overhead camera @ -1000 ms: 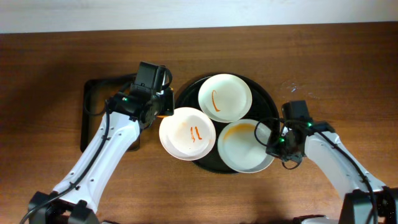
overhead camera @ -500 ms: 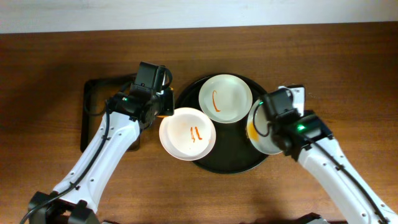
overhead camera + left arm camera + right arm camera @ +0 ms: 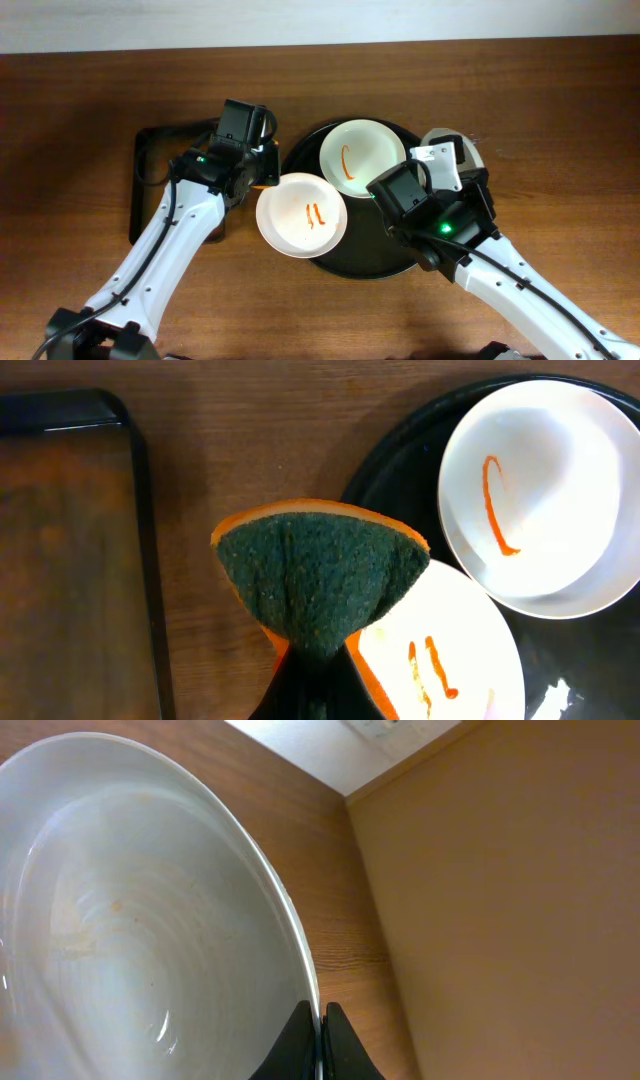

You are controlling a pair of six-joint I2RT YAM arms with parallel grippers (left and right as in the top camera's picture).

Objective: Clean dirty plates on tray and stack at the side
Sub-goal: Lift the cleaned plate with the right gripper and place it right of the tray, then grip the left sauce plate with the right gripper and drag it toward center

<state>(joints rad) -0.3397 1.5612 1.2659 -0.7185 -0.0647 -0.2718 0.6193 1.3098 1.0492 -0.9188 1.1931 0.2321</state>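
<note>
My right gripper is holding its white plate and will release it on the bare table (image 3: pixel 523 177) beside the round tray, opposite the rectangular tray.
A round black tray (image 3: pixel 330 262) holds two white plates streaked with orange sauce: one at the back (image 3: pixel 362 156), one at the front left (image 3: pixel 301 215), overhanging the rim. Both show in the left wrist view (image 3: pixel 540 490) (image 3: pixel 450 650). My left gripper (image 3: pixel 318 690) is shut on a green and orange sponge (image 3: pixel 320 575), held over the table just left of the front plate. My right gripper (image 3: pixel 321 1030) is shut on the rim of a third white plate (image 3: pixel 130 920), lifted on edge above the tray's right side; part of it shows overhead (image 3: pixel 452 150).
A black rectangular tray (image 3: pixel 145 185) lies on the wooden table left of the left arm; its corner shows in the left wrist view (image 3: pixel 60 540). My right arm (image 3: pixel 440 225) covers the round tray's right half.
My right gripper has lifted the third plate off the tray's front right, tipped it on edge and carried it back and up. The left arm and sponge have not moved.
</note>
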